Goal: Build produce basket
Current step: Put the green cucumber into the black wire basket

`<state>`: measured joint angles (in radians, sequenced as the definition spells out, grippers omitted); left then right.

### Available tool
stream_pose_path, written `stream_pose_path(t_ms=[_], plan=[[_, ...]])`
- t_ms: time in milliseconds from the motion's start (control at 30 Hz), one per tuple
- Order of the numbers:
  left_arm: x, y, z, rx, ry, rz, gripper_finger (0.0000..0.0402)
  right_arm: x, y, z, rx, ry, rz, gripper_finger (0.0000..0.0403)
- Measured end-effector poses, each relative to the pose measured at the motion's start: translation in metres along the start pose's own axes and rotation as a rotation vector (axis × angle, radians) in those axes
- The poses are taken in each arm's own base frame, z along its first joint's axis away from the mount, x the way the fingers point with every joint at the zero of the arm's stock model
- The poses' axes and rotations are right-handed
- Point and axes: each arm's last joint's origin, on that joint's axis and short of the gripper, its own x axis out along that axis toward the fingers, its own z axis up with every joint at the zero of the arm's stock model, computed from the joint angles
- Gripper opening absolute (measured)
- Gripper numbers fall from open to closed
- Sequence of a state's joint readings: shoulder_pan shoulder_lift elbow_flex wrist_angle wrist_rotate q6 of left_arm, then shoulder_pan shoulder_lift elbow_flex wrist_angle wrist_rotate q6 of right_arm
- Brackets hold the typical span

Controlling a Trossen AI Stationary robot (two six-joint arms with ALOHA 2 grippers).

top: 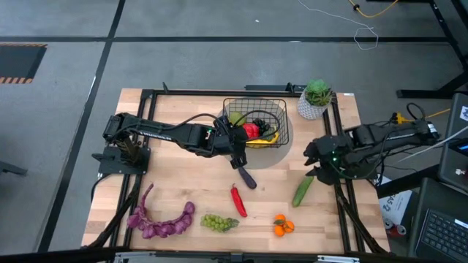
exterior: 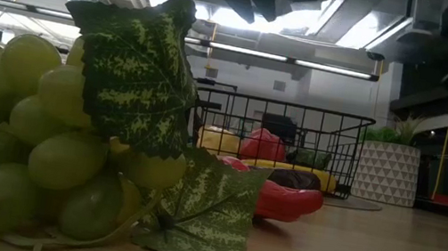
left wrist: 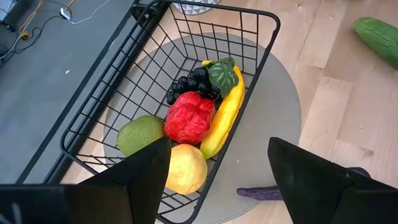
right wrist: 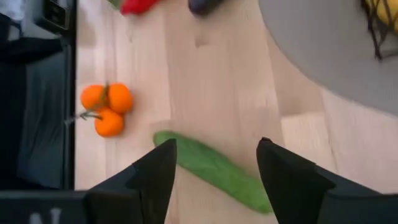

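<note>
My right gripper will close on the cucumber's far half (top: pixel 306 186) (right wrist: pixel 237 184), toward the end that lies away from the oranges.
The black wire basket (top: pixel 254 120) stands on a grey round mat (top: pixel 281 150) and holds a green apple (left wrist: pixel 140 134), a yellow fruit (left wrist: pixel 186 169), a red fruit (left wrist: pixel 188 117), a banana (left wrist: pixel 225 112) and dark grapes (left wrist: pixel 194 84). My left gripper (left wrist: pixel 217 149) hangs open over the basket's near edge, nothing between its fingers. The dark eggplant (top: pixel 246 176) lies just below it. My right gripper (right wrist: pixel 217 144) is open above the cucumber (right wrist: pixel 214 171), apart from it. The red chili (top: pixel 238 199), green grapes (top: pixel 219 222), purple onions (top: pixel 162 223) and oranges (top: pixel 284 226) lie on the table.
A green plant in a white speckled pot (top: pixel 316 100) stands at the far right, beside the basket. In the low view the green grapes (exterior: pixel 42 133) fill the foreground. Bare wood (top: pixel 183 183) lies between the mat and the near row of produce.
</note>
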<state>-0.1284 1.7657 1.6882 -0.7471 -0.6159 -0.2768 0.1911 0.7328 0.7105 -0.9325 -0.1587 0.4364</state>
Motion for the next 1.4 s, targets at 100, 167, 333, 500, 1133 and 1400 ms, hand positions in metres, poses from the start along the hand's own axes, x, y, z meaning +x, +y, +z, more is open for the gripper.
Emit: stream_pose_path(t_ms=[100,167,333,500,1133,1400], plan=[[0.0,0.0,0.0,0.0,0.0,0.0,0.0264,0.002,0.004,-0.004,0.003,0.029,0.006,0.0222],[0.0,0.0,0.0,0.0,0.0,0.0,0.0264,0.007,0.006,-0.007,-0.002,0.037,0.029,0.0222],[0.0,0.0,0.0,0.0,0.0,0.0,0.0264,0.03,0.007,-0.02,0.001,0.119,0.029,0.0222],[0.0,0.0,0.0,0.0,0.0,0.0,0.0264,0.059,0.005,-0.029,-0.014,0.137,-0.012,0.0222],[0.0,0.0,0.0,0.0,-0.001,0.0,0.0264,0.106,0.014,-0.041,-0.145,0.37,-0.112,0.0222],[0.0,0.0,0.0,0.0,-0.001,0.0,0.0264,0.11,0.014,-0.043,0.018,0.375,-0.163,0.0222]])
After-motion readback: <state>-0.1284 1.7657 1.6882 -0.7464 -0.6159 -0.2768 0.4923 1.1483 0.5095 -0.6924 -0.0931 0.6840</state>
